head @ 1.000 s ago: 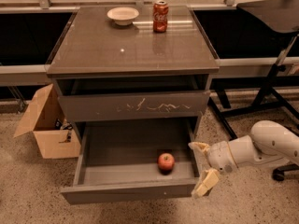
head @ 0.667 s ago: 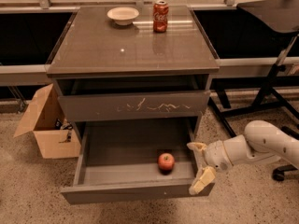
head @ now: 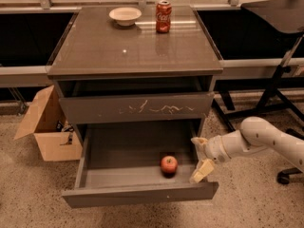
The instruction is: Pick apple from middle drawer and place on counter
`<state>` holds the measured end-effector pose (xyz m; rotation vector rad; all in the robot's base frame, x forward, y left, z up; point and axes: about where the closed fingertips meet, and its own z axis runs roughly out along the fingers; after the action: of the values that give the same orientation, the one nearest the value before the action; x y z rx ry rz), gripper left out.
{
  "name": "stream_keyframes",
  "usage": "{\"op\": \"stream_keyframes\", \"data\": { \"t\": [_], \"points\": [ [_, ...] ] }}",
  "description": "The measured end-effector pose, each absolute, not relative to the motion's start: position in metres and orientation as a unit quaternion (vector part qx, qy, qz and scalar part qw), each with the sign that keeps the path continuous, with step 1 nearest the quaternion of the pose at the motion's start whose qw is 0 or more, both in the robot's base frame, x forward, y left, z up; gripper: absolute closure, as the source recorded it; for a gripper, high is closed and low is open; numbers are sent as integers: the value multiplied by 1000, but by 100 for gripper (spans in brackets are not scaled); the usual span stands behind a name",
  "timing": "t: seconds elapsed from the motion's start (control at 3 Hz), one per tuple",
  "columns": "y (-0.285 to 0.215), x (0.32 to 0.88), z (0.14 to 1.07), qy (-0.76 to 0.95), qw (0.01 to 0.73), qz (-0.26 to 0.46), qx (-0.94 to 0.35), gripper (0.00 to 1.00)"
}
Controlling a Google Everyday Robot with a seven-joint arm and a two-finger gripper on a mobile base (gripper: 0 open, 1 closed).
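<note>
Next, my gripper needs to go to the apple's upper part (head: 170, 160), inside the open middle drawer, and close there.
A small red apple (head: 168, 165) lies in the open middle drawer (head: 137, 194), near its front right. My gripper (head: 199, 156) is open at the drawer's right edge, just right of the apple, one fingertip above and one below. It holds nothing. The glossy grey-brown counter (head: 133, 46) tops the cabinet above.
A white bowl (head: 125, 16) and a red Coca-Cola can (head: 163, 16) stand at the counter's back. The drawer above has a scratched front (head: 137, 108). An open cardboard box (head: 47, 127) sits on the floor at left. A black table and chair legs (head: 280, 89) stand at right.
My gripper has moved left, closer to the drawer's right side and the apple. The apple has not moved.
</note>
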<state>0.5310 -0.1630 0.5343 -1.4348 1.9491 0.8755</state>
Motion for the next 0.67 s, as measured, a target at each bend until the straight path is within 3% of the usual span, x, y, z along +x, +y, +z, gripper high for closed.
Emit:
{"op": "stream_keyframes", "data": {
  "t": [0.67],
  "points": [
    [-150, 579, 485, 728, 254, 305, -559, 0]
  ]
}}
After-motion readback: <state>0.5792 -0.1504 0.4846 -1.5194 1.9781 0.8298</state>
